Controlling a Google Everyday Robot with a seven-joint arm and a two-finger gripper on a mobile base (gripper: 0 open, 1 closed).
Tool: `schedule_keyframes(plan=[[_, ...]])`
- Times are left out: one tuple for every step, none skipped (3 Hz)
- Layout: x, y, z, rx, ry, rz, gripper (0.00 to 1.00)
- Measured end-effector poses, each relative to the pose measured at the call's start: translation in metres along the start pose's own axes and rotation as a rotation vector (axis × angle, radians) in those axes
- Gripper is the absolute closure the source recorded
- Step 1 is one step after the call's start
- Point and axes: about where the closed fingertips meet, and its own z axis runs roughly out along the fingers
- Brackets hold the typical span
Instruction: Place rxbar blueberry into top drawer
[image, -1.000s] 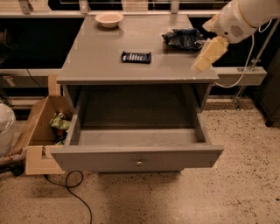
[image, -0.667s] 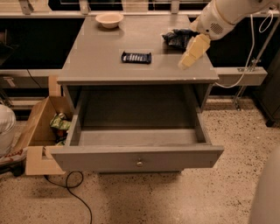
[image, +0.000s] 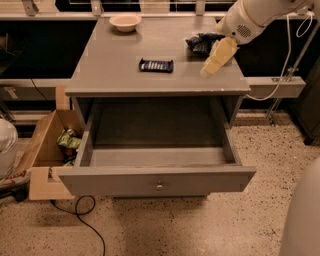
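Observation:
I will close my gripper on the end of the rxbar blueberry (image: 168, 66) that is nearer to the wrinkly dark blue bag.
The rxbar blueberry (image: 156, 65) is a small flat dark navy bar lying on the grey cabinet top (image: 120, 75), near its middle. The top drawer (image: 158, 179) is pulled wide open below, its inside bare, with a small round knob on its front panel. My gripper (image: 209, 70) hangs from the white arm at the upper right, its pale fingers pointing down-left over the cabinet top, to the right of the bar and apart from it. It holds nothing that I can see.
A wrinkly dark blue bag (image: 204, 43) lies at the back right of the top, just behind the gripper. A pale bowl (image: 125, 21) stands at the back left. A tan wooden box (image: 46, 150) with packets stands on the floor, left of the drawer. A black cable (image: 82, 220) runs across the floor.
The arm has moved a little left over the cabinet top, bringing the gripper closer to the bar. The bar and drawer have not moved.

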Motion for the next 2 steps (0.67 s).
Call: schedule_keyframes(plan=[[-0.018, -0.018, 0.021, 0.017, -0.016, 0.034, 0.0], [-0.035, -0.036, 0.054, 0.016, 0.001, 0.088, 0.0]])
